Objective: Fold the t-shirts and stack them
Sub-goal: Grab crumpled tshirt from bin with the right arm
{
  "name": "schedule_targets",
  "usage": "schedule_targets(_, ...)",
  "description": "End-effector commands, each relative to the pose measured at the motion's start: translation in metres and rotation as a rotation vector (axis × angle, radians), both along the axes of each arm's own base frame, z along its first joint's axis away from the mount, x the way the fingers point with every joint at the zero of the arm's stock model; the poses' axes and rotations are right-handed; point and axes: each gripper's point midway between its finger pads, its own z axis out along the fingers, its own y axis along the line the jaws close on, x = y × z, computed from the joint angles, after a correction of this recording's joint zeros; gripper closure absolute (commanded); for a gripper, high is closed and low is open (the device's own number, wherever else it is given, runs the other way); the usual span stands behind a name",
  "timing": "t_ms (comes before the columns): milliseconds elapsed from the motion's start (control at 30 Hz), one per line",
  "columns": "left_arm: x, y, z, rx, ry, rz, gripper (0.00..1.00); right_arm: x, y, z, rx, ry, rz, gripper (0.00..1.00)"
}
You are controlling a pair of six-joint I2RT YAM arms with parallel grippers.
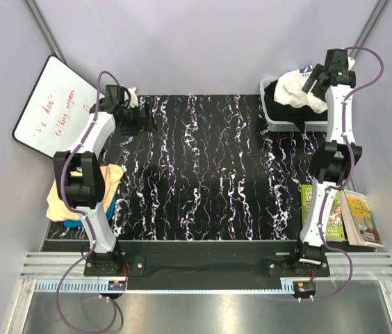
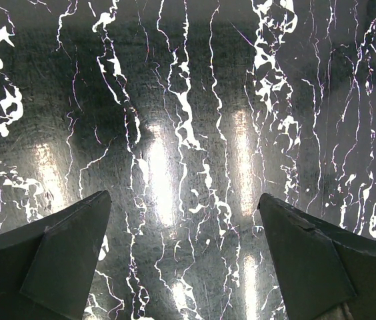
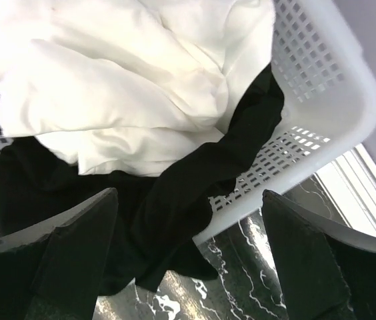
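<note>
The white t-shirt in the basket lies on top, so I need to close my right gripper on the thick [image 1: 298, 90] [image 3: 105, 99] near-side fold of that shirt.
A crumpled white t-shirt [image 1: 295, 87] lies in a white basket [image 1: 268, 122] at the table's far right, on top of a black garment [image 1: 279, 108]. In the right wrist view the white shirt [image 3: 121, 87] covers only part of the basket [image 3: 335, 87], and the black garment [image 3: 175, 200] hangs over the rim. My right gripper [image 1: 312, 80] [image 3: 189, 192] hovers above the basket, open and empty. A pale peach shirt [image 1: 60, 205] lies on a teal-blue one [image 1: 74, 224] at the table's left edge. My left gripper [image 1: 147, 118] [image 2: 183, 197] is open and empty over bare table at the far left.
The table [image 1: 210, 174] has a black top with white veins. A whiteboard [image 1: 50, 104] leans against the left wall. Books [image 1: 352, 216] lie at the right edge beside the right arm. Walls close in the back and both sides.
</note>
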Motion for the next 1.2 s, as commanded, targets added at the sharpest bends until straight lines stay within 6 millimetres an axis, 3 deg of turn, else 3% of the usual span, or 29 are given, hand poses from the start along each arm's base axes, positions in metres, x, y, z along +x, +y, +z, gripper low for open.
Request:
schedule_targets(0, 0.005, -0.004, 0.002, -0.024, -0.017, -0.015, 0.01, 0.019, 0.011, -0.017, -0.013, -0.006, 0.012, 0.03)
schedule_targets(100, 0.003, -0.007, 0.001, -0.039, -0.009, -0.021, 0.01, 0.034, 0.004, -0.026, -0.044, -0.028, 0.004, 0.02)
schedule_targets(233, -0.001, -0.007, 0.0, -0.04, -0.006, -0.025, 0.01, 0.059, -0.001, -0.023, -0.066, -0.12, 0.004, 0.02)
schedule_targets(433, -0.009, -0.006, -0.006, -0.034, 0.016, -0.026, 0.01, 0.093, 0.009, -0.022, -0.022, -0.251, 0.053, 0.03)
schedule_targets(733, -0.007, -0.004, -0.005, -0.016, 0.032, -0.032, 0.01, 0.109, 0.008, -0.071, 0.019, -0.235, 0.023, 0.15)
schedule_targets(767, -0.006, -0.004, -0.005, -0.018, 0.039, -0.032, 0.01, 0.109, 0.012, -0.081, 0.037, -0.218, 0.038, 0.22)
schedule_targets(867, -0.001, -0.006, -0.001, -0.025, 0.036, -0.035, 0.01, 0.106, 0.016, -0.096, 0.061, -0.189, 0.045, 0.92)
schedule_targets(900, -0.001, -0.006, -0.001, -0.022, 0.037, -0.038, 0.01, 0.104, 0.016, -0.099, 0.064, -0.179, 0.034, 1.0)
schedule_targets(1000, -0.001, -0.005, 0.0, -0.012, 0.041, -0.036, 0.01, 0.098, 0.015, -0.09, 0.07, -0.179, 0.015, 1.0)
schedule_targets(1100, -0.002, -0.005, -0.001, -0.013, 0.044, -0.037, 0.01, 0.094, 0.013, -0.062, 0.052, -0.213, 0.006, 1.0)
schedule_targets(1167, -0.003, -0.006, -0.004, -0.017, 0.052, -0.039, 0.01, 0.091, 0.011, -0.029, 0.033, -0.26, 0.009, 1.0)
